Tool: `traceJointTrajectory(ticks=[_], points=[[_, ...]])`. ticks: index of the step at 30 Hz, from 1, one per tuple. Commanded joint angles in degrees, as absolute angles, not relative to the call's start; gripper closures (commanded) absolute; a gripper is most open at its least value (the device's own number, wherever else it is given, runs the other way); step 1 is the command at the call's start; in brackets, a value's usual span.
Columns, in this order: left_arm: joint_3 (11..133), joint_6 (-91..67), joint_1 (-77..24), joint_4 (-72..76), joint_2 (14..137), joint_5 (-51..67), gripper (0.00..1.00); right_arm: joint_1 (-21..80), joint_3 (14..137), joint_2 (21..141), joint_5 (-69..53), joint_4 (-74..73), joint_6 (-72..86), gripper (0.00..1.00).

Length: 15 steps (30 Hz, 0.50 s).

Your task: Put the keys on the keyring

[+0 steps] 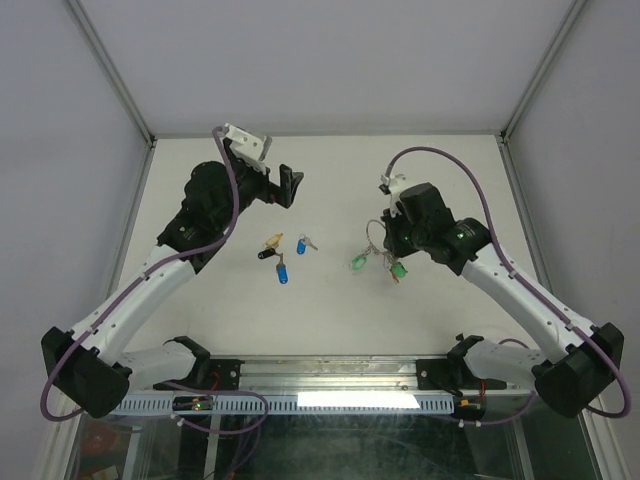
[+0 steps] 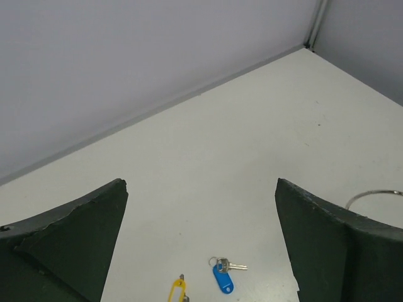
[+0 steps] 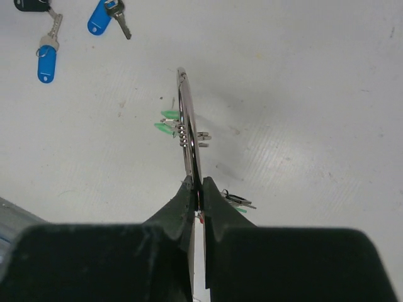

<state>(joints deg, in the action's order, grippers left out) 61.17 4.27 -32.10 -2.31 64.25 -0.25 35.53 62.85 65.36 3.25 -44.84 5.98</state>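
I need to set the thin silver keyring down on the open table (image 1: 411, 241) under the wrist of my right gripper, toward the right side of the table.
My right gripper (image 3: 200, 189) is shut on the thin silver keyring (image 3: 187, 126), holding it on edge well above the table. Green-tagged keys (image 3: 167, 121) hang on the keyring, and another key (image 3: 239, 201) shows beside the right finger. In the top view the keyring (image 1: 372, 240) sits at the right gripper (image 1: 386, 236), with green tags (image 1: 358, 262) below it. Loose keys lie mid-table: a blue-tagged key (image 1: 302, 244), another blue one (image 1: 283, 271), a yellow one (image 1: 272, 241) and a black one (image 1: 266, 254). My left gripper (image 1: 288, 187) hovers behind them, open and holding nothing. Its wrist view shows a blue key (image 2: 222, 277) and a yellow tag (image 2: 178, 290) below the gripper (image 2: 200, 182).
White enclosure walls (image 1: 320, 60) meet the table on the far side and on both sides, with a metal corner post (image 2: 318, 22) at the back. The arm bases and a cable rail (image 1: 320, 400) run along the near edge.
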Motion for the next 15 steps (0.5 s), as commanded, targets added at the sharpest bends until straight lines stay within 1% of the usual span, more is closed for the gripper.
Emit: traceJointTrajectory(ticks=[1, 4, 7, 11, 15], points=[[63.55, 1.81, -30.81, 0.61, 66.55, -3.04, 0.01, 35.43, 59.31, 63.69, -5.99, -28.24, 7.20, 1.00], [60.95, 1.75, -30.25, 1.82, 67.14, -4.19, 0.01, 34.42, 56.05, 65.24, -9.41, -24.31, 9.16, 1.00], [58.97, 1.95, -30.23, 2.50, 67.15, -5.28, 0.01, 29.77, 52.75, 67.42, -12.10, -20.12, 12.23, 1.00], [57.95, 2.73, -30.23, 3.03, 67.30, -7.31, 0.01, 23.76, 48.86, 69.72, -10.26, -15.52, 15.72, 1.00], [57.73, 3.02, -30.23, 2.99, 67.55, -7.32, 0.01, 19.82, 46.96, 71.68, -7.13, -12.41, 17.37, 1.00]])
